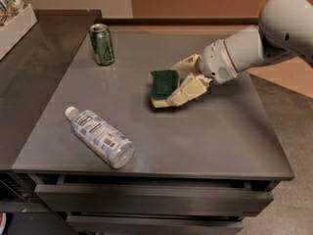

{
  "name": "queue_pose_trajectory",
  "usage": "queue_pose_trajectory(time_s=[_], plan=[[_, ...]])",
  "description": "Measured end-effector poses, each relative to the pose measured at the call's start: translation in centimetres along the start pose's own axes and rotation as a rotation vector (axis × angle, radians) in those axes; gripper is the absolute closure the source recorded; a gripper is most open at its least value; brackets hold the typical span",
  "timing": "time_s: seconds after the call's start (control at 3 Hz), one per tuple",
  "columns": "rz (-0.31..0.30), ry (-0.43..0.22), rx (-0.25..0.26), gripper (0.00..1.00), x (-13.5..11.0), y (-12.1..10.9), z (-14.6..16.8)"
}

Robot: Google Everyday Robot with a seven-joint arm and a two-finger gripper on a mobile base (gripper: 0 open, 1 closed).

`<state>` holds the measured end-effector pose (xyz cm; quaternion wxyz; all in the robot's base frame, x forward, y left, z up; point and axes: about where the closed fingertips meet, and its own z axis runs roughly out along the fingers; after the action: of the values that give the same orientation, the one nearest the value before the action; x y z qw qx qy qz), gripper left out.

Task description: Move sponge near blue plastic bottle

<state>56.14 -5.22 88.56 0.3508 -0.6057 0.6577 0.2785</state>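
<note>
The robot's gripper will release the sponge on the grey table, a short gap (140,112) behind the blue plastic bottle.
The sponge (163,86), dark green on top over a pale yellow base, sits near the middle of the grey table (220,136). My gripper (177,84) reaches in from the right and is shut on the sponge, one cream finger behind it and one in front. The blue plastic bottle (100,136), clear with a white cap and blue-and-white label, lies on its side at the front left, well apart from the sponge.
A green soda can (102,44) stands upright at the table's back left. A white bin (14,23) with packets sits on the adjoining counter at far left. Drawers run below the table's front edge.
</note>
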Motion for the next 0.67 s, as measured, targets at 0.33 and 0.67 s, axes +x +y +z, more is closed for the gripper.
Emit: queue_pose_trajectory(time_s=[0.33, 0.67], plan=[[-0.013, 0.02, -0.047, 1.0, 0.7, 2.4, 0.8], [-0.01, 0.03, -0.095, 1.0, 1.1, 4.1, 2.4]])
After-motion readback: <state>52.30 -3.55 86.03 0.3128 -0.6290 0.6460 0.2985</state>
